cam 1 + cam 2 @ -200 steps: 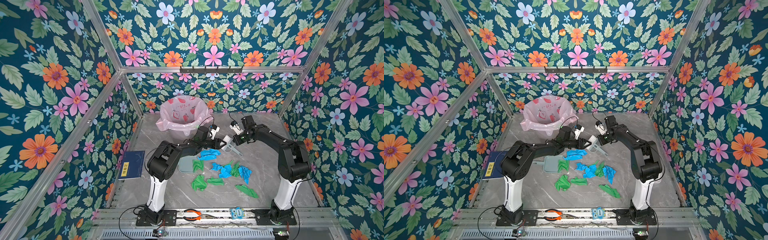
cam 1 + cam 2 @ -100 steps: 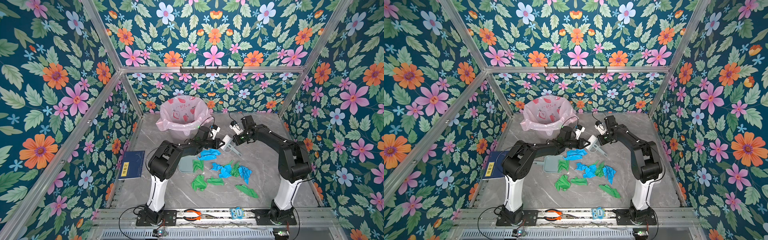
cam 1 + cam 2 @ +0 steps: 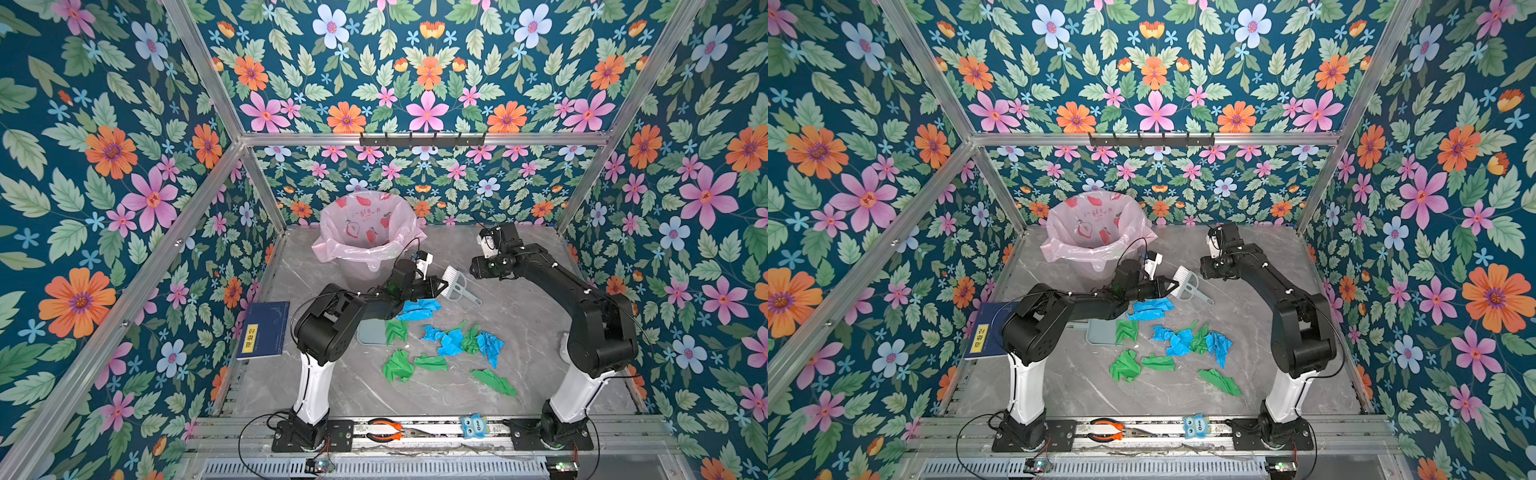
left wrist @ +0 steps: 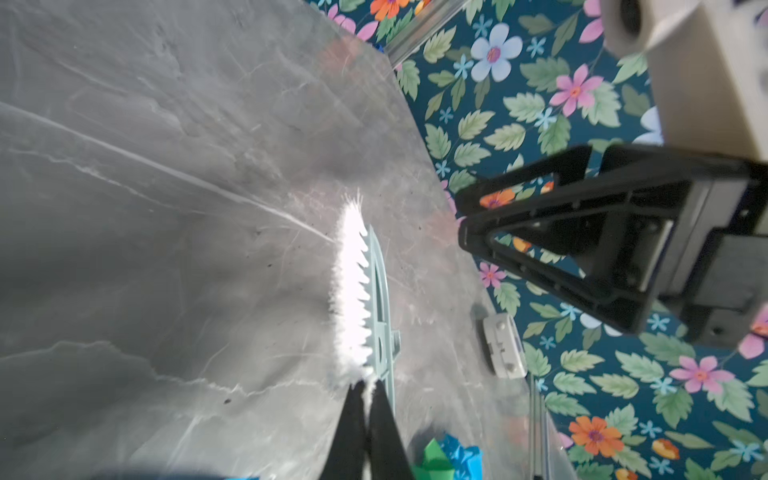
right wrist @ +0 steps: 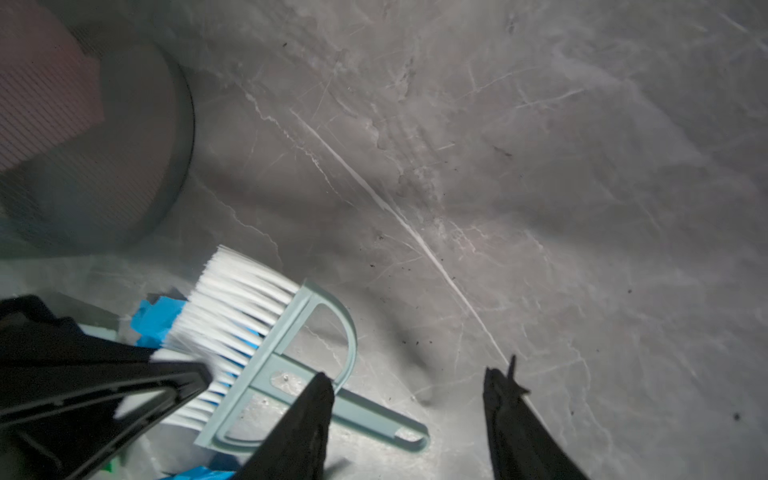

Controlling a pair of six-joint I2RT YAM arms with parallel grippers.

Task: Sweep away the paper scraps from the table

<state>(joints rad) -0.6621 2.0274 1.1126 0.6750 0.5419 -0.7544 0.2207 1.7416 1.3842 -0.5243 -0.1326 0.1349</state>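
Observation:
The bristles of the pale blue brush are held by my left gripper, so my right gripper will close on the loose end of the handle (image 3: pixel 476 300) (image 5: pixel 398 430) of that brush.
A pale blue brush (image 3: pixel 456 286) (image 3: pixel 1185 282) with white bristles is held in the air behind the paper scraps on the table (image 3: pixel 528 332). My left gripper (image 3: pixel 443 286) (image 4: pixel 365 386) is shut on its bristle end (image 5: pixel 232 307); the handle (image 5: pixel 374 411) points away toward the right arm. My right gripper (image 3: pixel 473 269) (image 5: pixel 411 374) stands open just beyond the loop at the brush's head, holding nothing. Blue and green crumpled paper scraps (image 3: pixel 453 340) (image 3: pixel 1183 340) lie scattered in front of the brush, one blue scrap (image 3: pixel 419 309) right under the left arm.
A bin lined with a pink bag (image 3: pixel 368 232) stands at the back left. A grey dustpan (image 3: pixel 372 332) lies under the left arm, a blue book (image 3: pixel 264 330) at the left edge. Pliers (image 3: pixel 384 430) and a small owl toy (image 3: pixel 473 426) rest on the front rail.
The left gripper shut on the brush's bristles. The right gripper opened, let go of the loop at the brush's head and drew back a little to the right.

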